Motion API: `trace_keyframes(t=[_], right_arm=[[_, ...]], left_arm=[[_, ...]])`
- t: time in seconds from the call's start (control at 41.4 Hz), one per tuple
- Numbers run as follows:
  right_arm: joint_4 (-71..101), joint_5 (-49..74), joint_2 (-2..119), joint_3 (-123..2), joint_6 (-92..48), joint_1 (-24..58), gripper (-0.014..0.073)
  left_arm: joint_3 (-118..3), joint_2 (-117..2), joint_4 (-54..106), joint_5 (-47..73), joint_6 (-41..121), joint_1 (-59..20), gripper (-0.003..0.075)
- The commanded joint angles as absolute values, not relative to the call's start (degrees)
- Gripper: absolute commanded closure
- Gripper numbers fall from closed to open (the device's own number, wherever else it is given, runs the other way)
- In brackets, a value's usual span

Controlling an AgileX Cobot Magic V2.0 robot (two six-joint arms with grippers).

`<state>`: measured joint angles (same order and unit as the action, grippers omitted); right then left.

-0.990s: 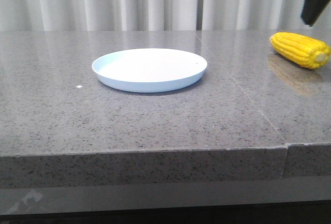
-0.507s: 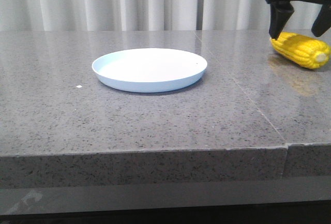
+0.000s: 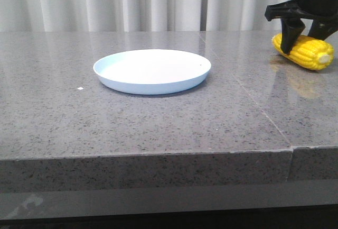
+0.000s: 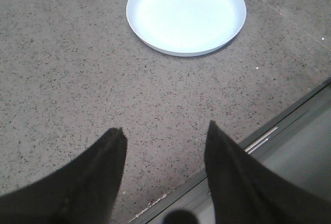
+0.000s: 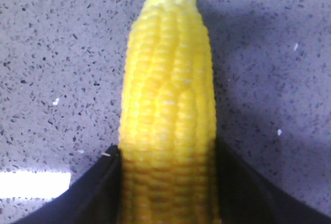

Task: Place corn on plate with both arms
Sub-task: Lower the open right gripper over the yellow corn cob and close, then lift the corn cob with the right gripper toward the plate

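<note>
The corn will leave my right gripper across the middle of the pale blue plate [image 3: 160, 60].
The corn [image 3: 312, 54] lies on the grey stone table at the far right, its pale stub toward the right. My right gripper [image 3: 304, 44] comes down over its middle. In the right wrist view the two dark fingers press both sides of the corn [image 5: 168, 94], so the gripper [image 5: 167, 150] is shut on it. The pale blue plate [image 3: 152, 71] sits empty at the table's middle, well left of the corn. My left gripper [image 4: 165, 132] is open and empty, above the table near its edge, with the plate [image 4: 186, 14] ahead of it.
The grey speckled table [image 3: 158, 123] has a seam [image 3: 253, 102] running between plate and corn. Its front edge [image 3: 158, 152] is near the camera. White curtains [image 3: 105, 1] hang behind. A metal rail [image 4: 269, 136] runs along the table edge by the left gripper.
My right gripper came down from the upper right onto the corn and closed around it. The corn has shifted slightly left. The plate has not moved.
</note>
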<state>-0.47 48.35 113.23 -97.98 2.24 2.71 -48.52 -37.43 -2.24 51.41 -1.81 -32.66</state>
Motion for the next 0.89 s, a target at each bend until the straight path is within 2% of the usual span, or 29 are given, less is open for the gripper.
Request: trace_keyframes(t=[0.0, 0.266, 0.483, 0.628, 0.869], right_arm=[[-1.5, 47.2, 109.6, -99.9, 1.7, 2.8, 0.0341], [-1.3, 50.1, 103.1, -100.0, 1.7, 5.6, 0.0335], [-0.4, 57.0, 98.4, -102.5, 1.7, 13.8, 0.0335], [3.6, 59.8, 98.6, -105.3, 1.7, 20.1, 0.0335], [11.3, 56.0, 101.3, -105.5, 3.4, 26.4, 0.0335]], left_arm=[[-49.9, -37.4, -1.8, 47.5, -2.5, -33.0, 0.0373], [-49.9, -37.4, -1.8, 47.5, -2.5, -33.0, 0.0373], [-49.9, -37.4, -1.8, 47.5, -2.5, -33.0, 0.0373], [-49.9, -37.4, -1.8, 47.5, -2.5, -33.0, 0.0373], [-49.9, -37.4, -1.8, 47.5, -2.5, -33.0, 0.0373]])
